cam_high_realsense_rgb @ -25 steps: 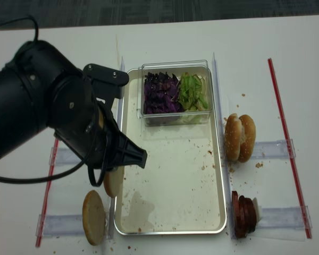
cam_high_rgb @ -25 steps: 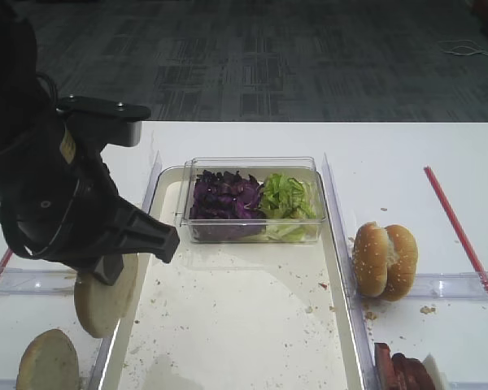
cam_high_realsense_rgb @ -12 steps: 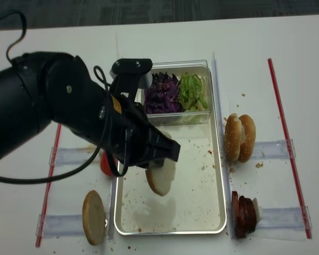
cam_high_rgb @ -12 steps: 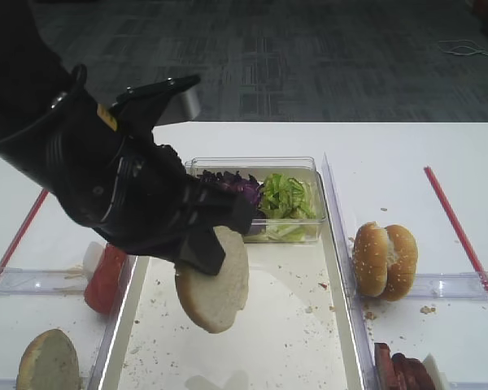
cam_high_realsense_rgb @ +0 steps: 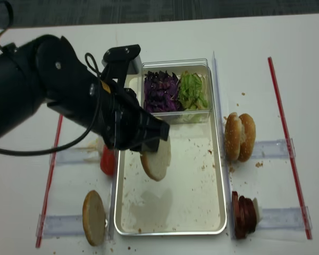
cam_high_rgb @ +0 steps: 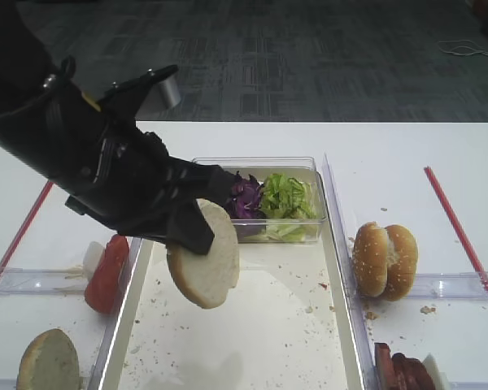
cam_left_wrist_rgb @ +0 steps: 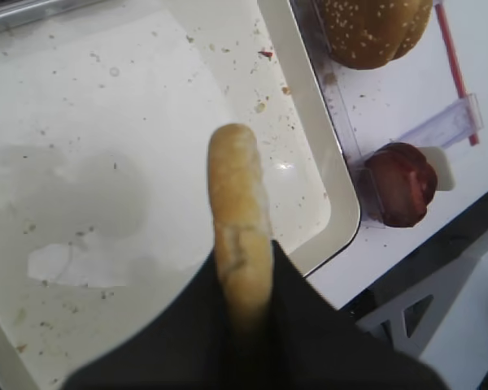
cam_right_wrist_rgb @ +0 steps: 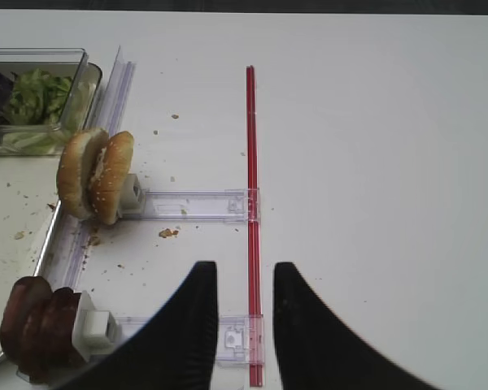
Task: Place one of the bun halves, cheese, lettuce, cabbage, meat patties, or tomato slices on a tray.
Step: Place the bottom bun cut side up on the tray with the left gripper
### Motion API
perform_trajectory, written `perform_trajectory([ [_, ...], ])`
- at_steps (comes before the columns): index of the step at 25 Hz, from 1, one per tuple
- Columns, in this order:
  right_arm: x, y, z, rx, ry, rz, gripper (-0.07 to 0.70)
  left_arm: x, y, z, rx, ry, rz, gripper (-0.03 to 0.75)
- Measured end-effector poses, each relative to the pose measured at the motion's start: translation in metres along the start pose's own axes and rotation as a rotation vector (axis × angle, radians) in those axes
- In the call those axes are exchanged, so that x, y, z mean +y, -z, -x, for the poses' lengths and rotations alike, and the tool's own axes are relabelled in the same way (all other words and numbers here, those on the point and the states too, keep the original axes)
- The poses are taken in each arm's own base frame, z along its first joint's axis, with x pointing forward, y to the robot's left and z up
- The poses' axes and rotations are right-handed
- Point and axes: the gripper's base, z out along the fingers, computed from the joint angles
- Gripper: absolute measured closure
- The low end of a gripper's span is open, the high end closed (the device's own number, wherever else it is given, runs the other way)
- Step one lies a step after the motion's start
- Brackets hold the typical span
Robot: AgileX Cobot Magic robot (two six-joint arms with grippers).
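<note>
I will use my left gripper to set the bun half, now held on edge above the cream tray, down flat and let it go on the middle of the cream tray's bare bottom (cam_high_realsense_rgb: 161,175) (cam_left_wrist_rgb: 144,190).
My left gripper (cam_high_rgb: 193,233) is shut on a thin bun half (cam_high_rgb: 204,257), holding it on edge above the cream tray (cam_high_rgb: 260,325). In the left wrist view the tan crust (cam_left_wrist_rgb: 237,203) stands up between the black fingers (cam_left_wrist_rgb: 293,301) over the crumb-strewn tray (cam_left_wrist_rgb: 106,122). In the realsense view the bun half (cam_high_realsense_rgb: 156,159) hangs over the tray's middle (cam_high_realsense_rgb: 175,196). Lettuce (cam_high_rgb: 286,195) and cabbage (cam_high_rgb: 246,195) fill a clear box at the tray's far end. Tomato slices (cam_high_rgb: 107,264) stand left of the tray, meat patties (cam_high_realsense_rgb: 243,212) right of it. Cheese is out of view. My right gripper (cam_right_wrist_rgb: 246,272) is open and empty.
A sesame bun pair (cam_high_rgb: 385,260) stands on edge right of the tray. Another bun half (cam_high_rgb: 47,361) sits at the near left. Clear plastic holders (cam_right_wrist_rgb: 191,205) and red strips (cam_right_wrist_rgb: 250,162) lie on the white table. The left arm's bulk covers the tray's far left corner.
The left gripper has lifted the bun half from the holder left of the tray and carried it right, over the tray. The tomato slices have come into view. The right gripper has not moved.
</note>
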Motion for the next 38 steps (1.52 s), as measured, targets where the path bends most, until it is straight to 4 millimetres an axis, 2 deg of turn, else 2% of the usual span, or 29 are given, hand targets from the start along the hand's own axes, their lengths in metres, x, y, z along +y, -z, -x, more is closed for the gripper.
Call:
perform_trajectory([
  [7,0.0,0.0,0.0,0.0,0.0,0.0,0.402,0.035,-0.038,0.009,0.079,0.077,-0.065,0.659],
  [14,0.0,0.0,0.0,0.0,0.0,0.0,0.402,0.053,-0.069,0.008,0.156,0.101,-0.047,0.659],
  [18,0.0,0.0,0.0,0.0,0.0,0.0,0.402,0.058,-0.077,0.008,0.168,0.105,-0.036,0.659],
  [26,0.0,0.0,0.0,0.0,0.0,0.0,0.402,0.059,-0.078,0.009,0.16,0.094,-0.033,0.652],
  [28,0.0,0.0,0.0,0.0,0.0,0.0,0.402,0.059,-0.078,0.009,0.156,0.094,-0.032,0.606],
  [35,0.0,0.0,0.0,0.0,0.0,0.0,0.402,0.064,-0.078,0.009,0.155,0.125,0.029,0.305],
  [38,0.0,0.0,0.0,0.0,0.0,0.0,0.402,0.065,-0.078,0.009,0.157,0.13,0.033,0.252],
])
